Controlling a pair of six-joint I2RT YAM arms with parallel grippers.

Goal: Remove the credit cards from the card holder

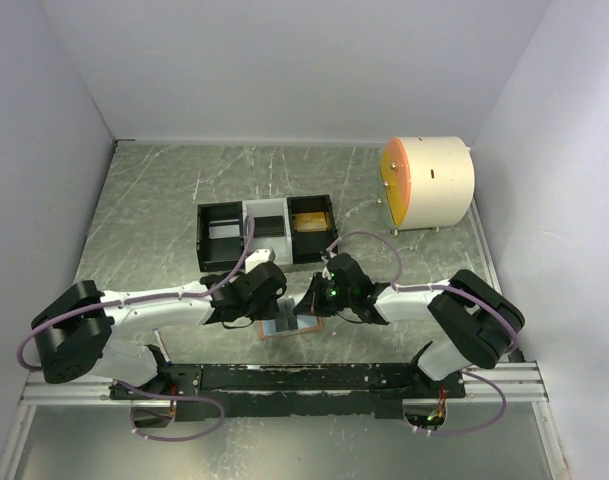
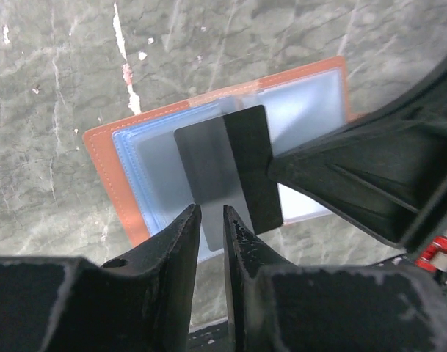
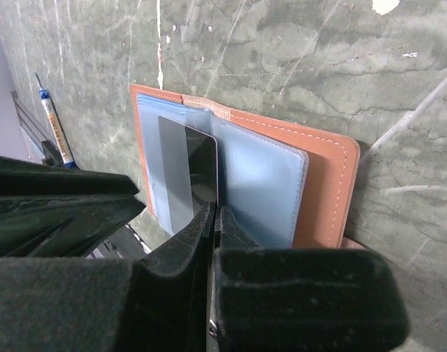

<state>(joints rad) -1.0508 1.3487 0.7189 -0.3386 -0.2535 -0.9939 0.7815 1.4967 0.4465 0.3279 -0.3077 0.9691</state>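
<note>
Half the dark grey card sits in its pocket, so next my left gripper braces the pocket while my right gripper opens and retakes the card's long edge (image 3: 216, 172).
The card holder (image 1: 289, 326) (image 2: 106, 169) (image 3: 326, 183) lies open on the table between both arms, salmon outside with pale blue pockets inside. A dark grey credit card (image 2: 238, 161) (image 3: 183, 169) sticks partway out of a pocket, its long side out toward the holder's fold. My left gripper (image 2: 212, 213) (image 1: 272, 312) stands narrowly open, and the card's pale end shows in the gap. My right gripper (image 3: 214, 211) (image 1: 309, 305) is shut, its tips at the holder's fold against the card's long edge. Whether it pinches anything is hidden. Other cards do not show in the holder.
A black-and-grey three-compartment tray (image 1: 266, 232) stands behind the holder, something yellowish in its right bin. A white drum with an orange face (image 1: 429, 183) sits at the back right. Walls close three sides. A black rail (image 1: 314, 378) runs along the near edge.
</note>
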